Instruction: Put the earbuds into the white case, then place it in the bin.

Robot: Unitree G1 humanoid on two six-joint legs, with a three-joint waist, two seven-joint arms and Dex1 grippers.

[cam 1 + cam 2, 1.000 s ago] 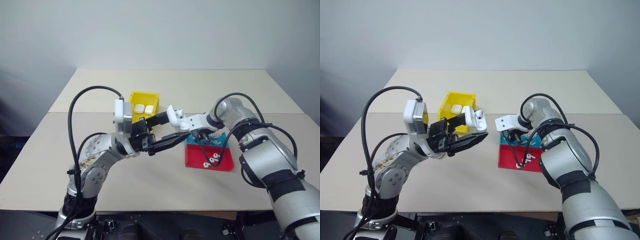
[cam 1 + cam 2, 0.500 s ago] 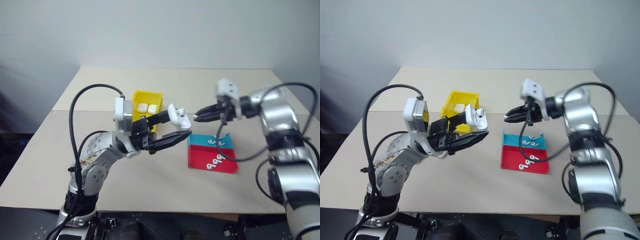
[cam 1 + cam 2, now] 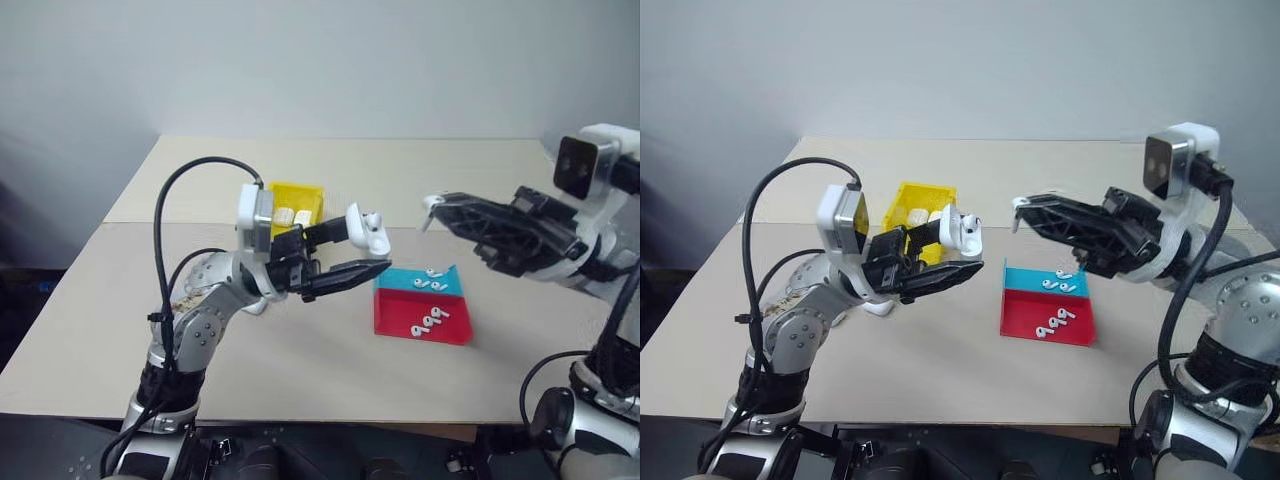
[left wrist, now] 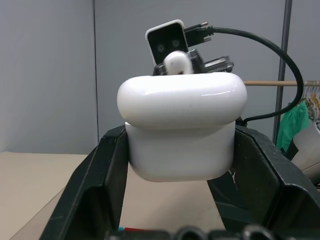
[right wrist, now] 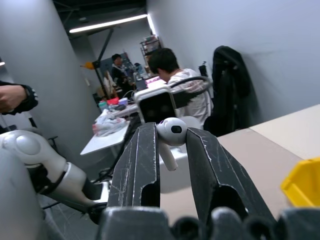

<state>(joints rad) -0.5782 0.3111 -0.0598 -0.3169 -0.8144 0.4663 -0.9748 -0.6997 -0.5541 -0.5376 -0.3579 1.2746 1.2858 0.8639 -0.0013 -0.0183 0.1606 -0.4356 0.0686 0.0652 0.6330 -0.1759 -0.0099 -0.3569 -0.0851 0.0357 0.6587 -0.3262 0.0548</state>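
Next, my right gripper lets go of the earbud in the near slot of the white case (image 3: 387, 253) (image 5: 170, 144) that my left gripper is holding.
My left gripper (image 3: 365, 246) is shut on the white case (image 3: 364, 228), holding it up in the air over the table with its lid tipped open; in the left wrist view the case (image 4: 182, 130) sits between the two black fingers. My right gripper (image 3: 430, 205) points left toward the case, a short gap away, shut on one of the earbuds (image 5: 171, 134), which is pinched at the fingertips. More earbuds (image 3: 428, 321) lie in the red-and-blue tray (image 3: 400, 312). The yellow bin (image 3: 300, 194) stands behind the left gripper.
Two white cases (image 3: 292, 215) lie inside the yellow bin. The tray sits on the table below and between the two grippers. People sit at desks in the room's background in the right wrist view.
My right arm has lifted off the tray and swung up and back with an earbud, turning to point at the case. The left gripper has kept the case almost still.
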